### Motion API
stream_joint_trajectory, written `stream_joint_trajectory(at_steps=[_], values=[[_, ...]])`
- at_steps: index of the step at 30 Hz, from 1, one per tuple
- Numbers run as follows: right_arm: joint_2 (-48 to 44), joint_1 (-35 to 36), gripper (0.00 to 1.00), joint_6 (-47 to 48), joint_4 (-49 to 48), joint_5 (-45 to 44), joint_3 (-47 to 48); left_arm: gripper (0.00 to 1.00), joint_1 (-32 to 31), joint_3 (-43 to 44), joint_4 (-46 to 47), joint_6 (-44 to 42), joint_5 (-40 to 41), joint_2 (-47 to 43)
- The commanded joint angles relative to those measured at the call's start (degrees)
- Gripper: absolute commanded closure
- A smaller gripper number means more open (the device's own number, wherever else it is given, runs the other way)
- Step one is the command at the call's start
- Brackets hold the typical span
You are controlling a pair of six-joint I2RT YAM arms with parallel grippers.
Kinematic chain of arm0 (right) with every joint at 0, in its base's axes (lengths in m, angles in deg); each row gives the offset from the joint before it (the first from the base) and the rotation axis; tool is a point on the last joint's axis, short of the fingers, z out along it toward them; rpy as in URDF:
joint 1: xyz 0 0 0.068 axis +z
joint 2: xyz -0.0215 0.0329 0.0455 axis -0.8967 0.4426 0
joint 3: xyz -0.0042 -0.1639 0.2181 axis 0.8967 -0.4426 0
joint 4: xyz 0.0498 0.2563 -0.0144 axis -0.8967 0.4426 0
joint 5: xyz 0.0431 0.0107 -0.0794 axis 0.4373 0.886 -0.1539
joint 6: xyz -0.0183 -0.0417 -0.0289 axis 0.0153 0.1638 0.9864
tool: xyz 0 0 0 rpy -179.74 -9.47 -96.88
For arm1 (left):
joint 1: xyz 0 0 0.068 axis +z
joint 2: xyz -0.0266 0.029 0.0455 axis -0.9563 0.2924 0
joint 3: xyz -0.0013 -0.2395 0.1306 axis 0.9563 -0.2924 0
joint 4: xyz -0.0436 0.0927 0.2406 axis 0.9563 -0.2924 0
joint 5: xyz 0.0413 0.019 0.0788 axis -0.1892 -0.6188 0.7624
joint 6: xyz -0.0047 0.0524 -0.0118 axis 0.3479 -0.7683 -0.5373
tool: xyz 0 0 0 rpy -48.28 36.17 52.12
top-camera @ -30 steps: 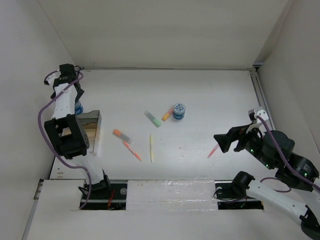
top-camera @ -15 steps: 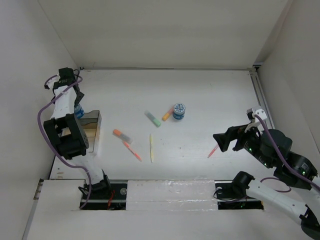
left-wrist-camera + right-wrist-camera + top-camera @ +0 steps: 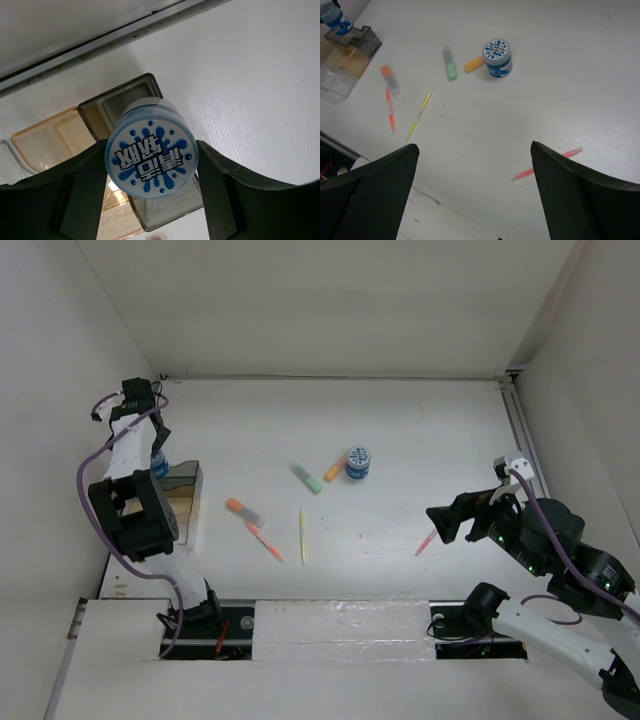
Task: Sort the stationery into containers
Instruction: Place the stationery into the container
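Observation:
Next, I let go of the blue-and-white cylinder with my left gripper in the tray's dark end section (image 3: pixel 166 478) (image 3: pixel 137 136), toward the left end of that section.
My left gripper (image 3: pixel 150 172) is shut on a blue-and-white cylinder (image 3: pixel 150 155) and holds it above the dark end compartment of the tan tray (image 3: pixel 47 137). In the top view this cylinder (image 3: pixel 157 461) hangs at the far end of the tray (image 3: pixel 186 502). My right gripper (image 3: pixel 475 165) is open and empty, raised above the table near the pink pen (image 3: pixel 547 164). The second cylinder (image 3: pixel 357 461) stands mid-table beside an orange highlighter (image 3: pixel 334 469) and a green highlighter (image 3: pixel 306 477). Another orange highlighter (image 3: pixel 243 509), an orange-red pen (image 3: pixel 265 541) and a yellow pen (image 3: pixel 302 535) lie nearer the tray.
White walls enclose the table on the left, back and right. A metal rail (image 3: pixel 520 435) runs along the right edge. The tray sits close to the left wall, beside the left arm's body (image 3: pixel 130 515).
The left wrist has shifted slightly, with the cylinder still held over the tray's far end. The right arm has barely moved.

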Motion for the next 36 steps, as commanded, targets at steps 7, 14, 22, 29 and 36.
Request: stream_joint_trajectory(at_steps=[7, 14, 22, 29, 36], values=[[-0.94, 0.59, 0.0, 0.23, -2.72, -0.87, 1.16, 1.0, -0.25, -1.18, -1.13, 1.5, 3.41, -4.17], [-0.41, 0.59, 0.0, 0.23, -2.72, -0.87, 1.16, 1.0, -0.25, -1.18, -1.13, 1.5, 4.03, -4.17], [-0.41, 0.59, 0.0, 0.23, -2.72, -0.87, 1.16, 1.0, -0.25, -0.65, -2.37, 2.64, 5.78, -2.59], [-0.41, 0.59, 0.0, 0.23, -2.72, -0.34, 1.16, 1.0, 0.28, -0.65, -2.89, 2.65, 5.78, -1.98], [-0.41, 0.59, 0.0, 0.23, -2.72, -0.34, 1.16, 1.0, 0.28, -0.65, -2.89, 3.17, 5.78, -0.66]])
